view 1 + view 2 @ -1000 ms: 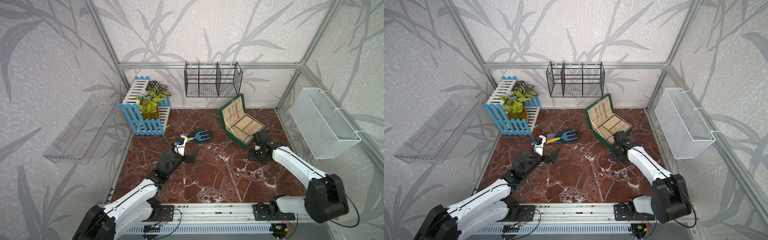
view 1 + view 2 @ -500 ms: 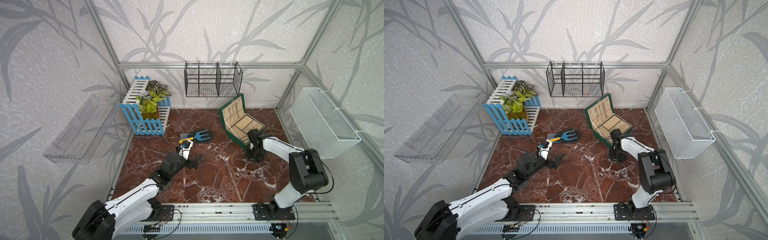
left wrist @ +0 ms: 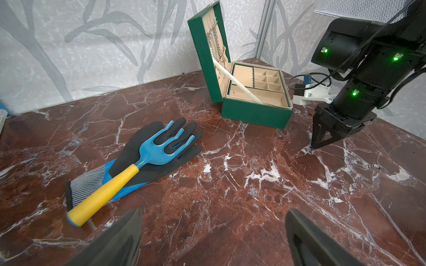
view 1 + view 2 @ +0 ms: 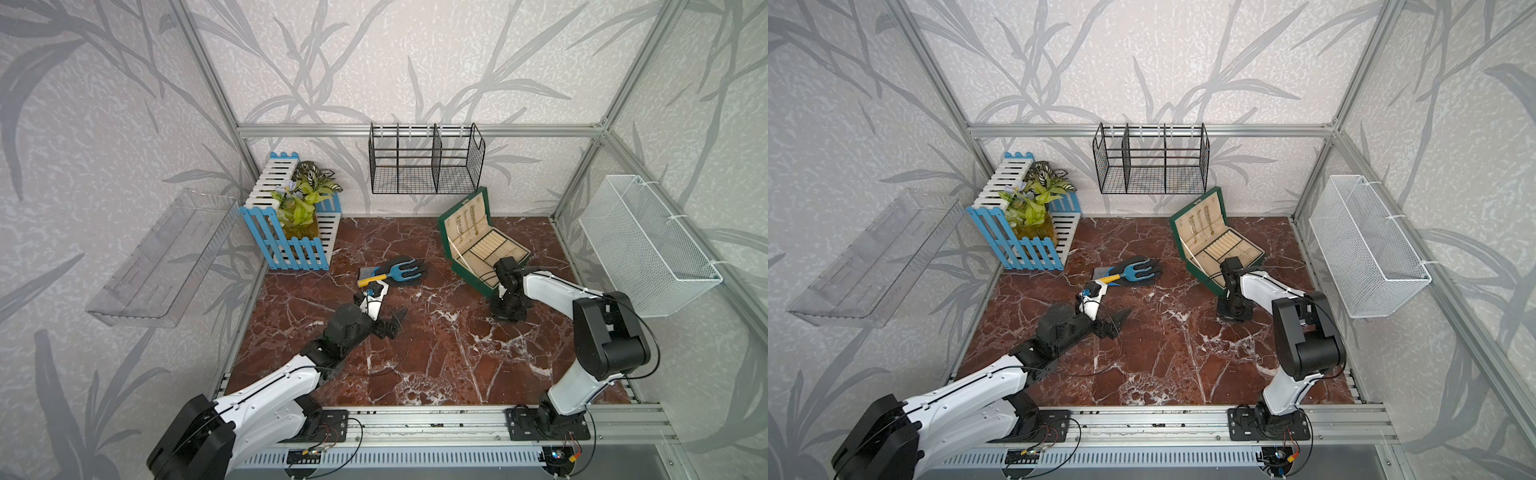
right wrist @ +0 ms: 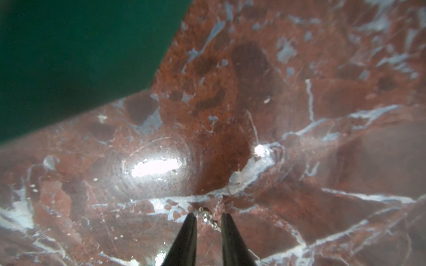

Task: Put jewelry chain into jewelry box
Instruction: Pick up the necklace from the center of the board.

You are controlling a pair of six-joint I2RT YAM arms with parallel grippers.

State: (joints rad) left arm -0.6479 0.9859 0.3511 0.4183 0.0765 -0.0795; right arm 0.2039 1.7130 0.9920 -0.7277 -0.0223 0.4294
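My left gripper will close on the loose length of the jewelry chain (image 4: 505, 334) (image 3: 350, 158), keeping away from the end of the chain that is between my right gripper's fingers.
The jewelry box (image 4: 484, 249) (image 4: 1219, 249) (image 3: 253, 110) stands open at the back right, dark green with a cream lining and small compartments; its green wall fills a corner of the right wrist view (image 5: 69, 57). A thin silver jewelry chain (image 3: 368, 164) (image 5: 207, 216) lies on the marble just in front of the box. My right gripper (image 4: 505, 313) (image 4: 1233, 313) (image 3: 319, 145) (image 5: 208, 217) points straight down at the table, its fingertips a narrow gap apart with one end of the chain lying between them. My left gripper (image 4: 395, 324) (image 4: 1121, 320) (image 3: 213, 221) hovers wide open over bare marble mid-table.
A black glove with a blue, yellow-handled garden fork (image 4: 395, 270) (image 3: 156, 149) lies left of the box. A blue-white fence planter (image 4: 291, 232) stands back left. On the walls hang a black wire rack (image 4: 424, 162), a white mesh basket (image 4: 648, 245) and a clear shelf (image 4: 162, 257).
My right gripper's jaws have narrowed around the chain end and that arm's elbow has risen. The left gripper has drawn back slightly toward the front, still wide open.
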